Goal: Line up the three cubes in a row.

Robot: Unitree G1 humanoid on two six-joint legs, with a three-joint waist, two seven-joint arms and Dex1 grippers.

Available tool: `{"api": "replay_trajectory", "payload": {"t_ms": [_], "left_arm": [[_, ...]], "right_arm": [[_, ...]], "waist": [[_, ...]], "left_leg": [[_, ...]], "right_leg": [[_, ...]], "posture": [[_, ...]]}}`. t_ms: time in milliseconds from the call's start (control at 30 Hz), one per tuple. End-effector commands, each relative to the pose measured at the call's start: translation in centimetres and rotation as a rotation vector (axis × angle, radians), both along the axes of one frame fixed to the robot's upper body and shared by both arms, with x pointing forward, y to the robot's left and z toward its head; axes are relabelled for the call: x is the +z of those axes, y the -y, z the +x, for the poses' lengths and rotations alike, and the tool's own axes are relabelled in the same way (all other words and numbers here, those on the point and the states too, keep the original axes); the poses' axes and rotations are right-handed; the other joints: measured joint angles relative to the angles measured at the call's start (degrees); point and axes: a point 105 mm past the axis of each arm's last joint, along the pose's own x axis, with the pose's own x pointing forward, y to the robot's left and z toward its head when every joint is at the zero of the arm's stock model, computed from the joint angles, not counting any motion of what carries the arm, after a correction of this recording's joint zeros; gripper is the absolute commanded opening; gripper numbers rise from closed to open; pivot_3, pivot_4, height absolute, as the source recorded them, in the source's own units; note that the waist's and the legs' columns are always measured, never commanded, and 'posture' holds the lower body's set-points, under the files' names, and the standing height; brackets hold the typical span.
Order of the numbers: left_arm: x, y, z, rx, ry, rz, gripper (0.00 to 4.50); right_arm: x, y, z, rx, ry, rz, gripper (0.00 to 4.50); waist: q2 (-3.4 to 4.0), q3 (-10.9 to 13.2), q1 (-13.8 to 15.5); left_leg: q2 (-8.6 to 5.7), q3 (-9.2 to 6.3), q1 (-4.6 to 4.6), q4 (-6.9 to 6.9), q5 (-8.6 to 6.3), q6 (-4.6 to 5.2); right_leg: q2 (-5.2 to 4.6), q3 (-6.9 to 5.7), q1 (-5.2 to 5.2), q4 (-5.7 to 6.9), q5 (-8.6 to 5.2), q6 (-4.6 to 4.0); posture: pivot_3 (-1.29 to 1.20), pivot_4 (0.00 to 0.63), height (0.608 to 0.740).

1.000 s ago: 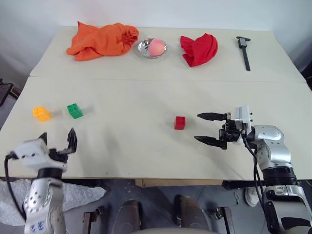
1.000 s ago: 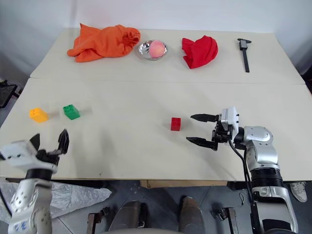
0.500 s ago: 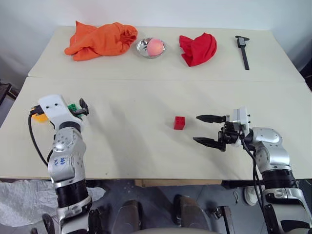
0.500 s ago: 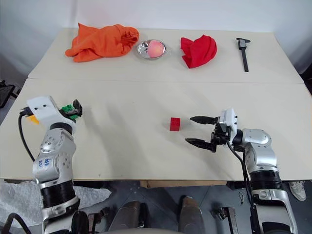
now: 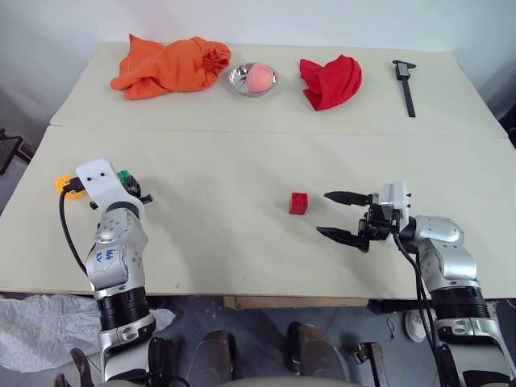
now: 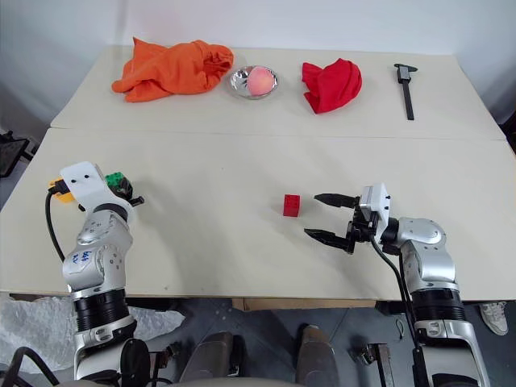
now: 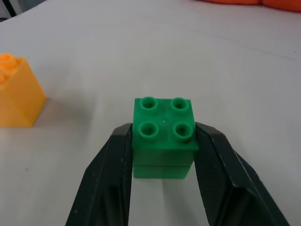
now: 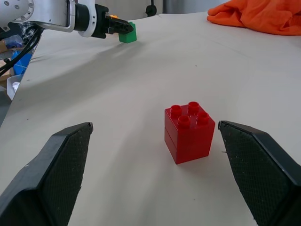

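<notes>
My left gripper needs to let go of the green cube on the table [image 5: 252,201], beside the red cube and toward the side of the yellow-orange cube.
The green cube [image 7: 163,136] sits on the table at the left, and my left gripper [image 7: 163,131] is shut on it, one black finger pressed to each side. Just left of it stands the yellow-orange cube [image 5: 61,182], partly hidden behind my left wrist. The red cube [image 5: 298,202] rests alone near the table's middle. My right gripper [image 5: 337,214] hovers open just right of the red cube, pointing at it without touching. In the right wrist view the red cube [image 8: 189,132] lies ahead of the wide-spread fingers.
Along the far edge lie an orange cloth [image 5: 169,64], a metal bowl [image 5: 251,78] holding a peach-coloured ball, a red cloth [image 5: 330,81] and a black caliper [image 5: 405,85]. A seam crosses the table [image 5: 242,161] between them and the cubes.
My left arm came up from the table's near edge, reached forward to the green cube and shut on it. The right gripper stayed in place, open.
</notes>
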Motion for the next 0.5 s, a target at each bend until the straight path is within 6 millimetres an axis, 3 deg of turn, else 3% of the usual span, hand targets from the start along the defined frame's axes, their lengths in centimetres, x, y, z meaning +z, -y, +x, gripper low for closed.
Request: {"api": "replay_trajectory", "payload": {"t_ms": [33, 200, 300, 367, 433, 500], "left_arm": [[1.7, 0.2, 0.0, -0.027, 0.071, 0.037, 1.48], [1.3, -0.4, -0.2, -0.018, 0.061, 0.033, 1.48], [2.0, 0.0, 0.4, -0.143, 0.120, 0.037, 1.48], [4.3, 2.6, 1.0, -0.455, 0.218, 0.071, 1.48], [6.8, 5.8, -0.1, -0.825, 0.321, 0.185, 1.48], [7.3, 6.6, -0.5, -1.019, 0.309, 0.265, 1.48]], "right_arm": [[1.1, 0.2, -0.2, -0.007, 0.058, 0.010, 4.50], [1.1, -0.1, -0.1, -0.012, 0.061, 0.012, 4.50], [1.2, 0.1, -0.2, -0.022, 0.064, 0.004, 4.50], [1.4, 0.6, -0.3, -0.034, 0.066, -0.003, 4.50], [1.7, 1.3, -0.4, -0.054, 0.066, -0.013, 4.50], [1.8, 2.2, -0.7, -0.073, 0.060, -0.031, 4.50]], "waist": [[0.00, 0.00, 0.19], [0.00, 0.00, 0.51], [0.00, 0.00, 0.57], [0.00, 0.00, 0.62], [0.00, 0.00, 0.64], [0.00, 0.00, 0.97]], "left_leg": [[0.00, 0.00, 0.00, 0.00, 0.00, 0.00], [0.00, 0.00, 0.00, 0.00, 0.00, 0.00], [0.00, 0.01, 0.00, 0.00, 0.00, 0.00], [0.01, 0.01, 0.00, 0.00, 0.01, -0.01], [0.01, 0.02, -0.02, 0.00, 0.01, -0.01], [0.01, 0.03, -0.06, 0.00, 0.00, -0.02]], "right_leg": [[0.00, 0.00, 0.00, 0.00, 0.00, 0.00], [0.00, 0.00, 0.00, -0.01, 0.00, 0.00], [0.00, 0.00, 0.00, 0.00, 0.00, 0.00], [0.02, -0.01, -0.01, 0.01, 0.00, 0.00], [0.04, -0.01, -0.03, -0.01, 0.00, 0.00], [0.04, -0.01, -0.04, -0.04, 0.00, -0.01]], "posture": [[0.00, 0.150, 0.740], [0.00, 0.150, 0.740], [0.00, 0.150, 0.740], [0.00, 0.150, 0.740], [0.00, 0.150, 0.740], [0.00, 0.150, 0.740]]}}
